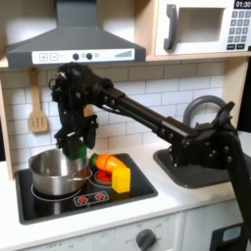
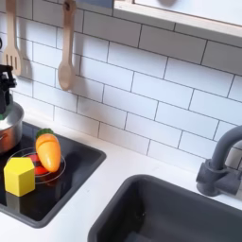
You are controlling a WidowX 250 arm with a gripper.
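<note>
My gripper will let go of the green thing inside the silver pot [image 1: 63,168] on the toy stove.
In the first exterior view my black gripper [image 1: 75,147] hangs over the right rim of a silver pot [image 1: 57,173] on the left burner of the toy stove [image 1: 88,201]. A bit of green shows just under the fingers, and I cannot tell whether it is held or whether the fingers are open. Right of the pot lie an orange carrot [image 1: 106,162] and a yellow block [image 1: 121,178]. In the second exterior view the carrot [image 2: 47,149], the yellow block [image 2: 19,176] and the pot's edge [image 2: 8,128] sit at the left, with the gripper [image 2: 5,87] cut off by the frame.
A wooden spatula [image 1: 37,103] and a wooden spoon [image 2: 64,52] hang on the tiled wall. The grey sink [image 2: 170,213] with its faucet [image 2: 222,165] lies to the stove's right. A range hood [image 1: 74,39] and a microwave [image 1: 201,27] sit overhead.
</note>
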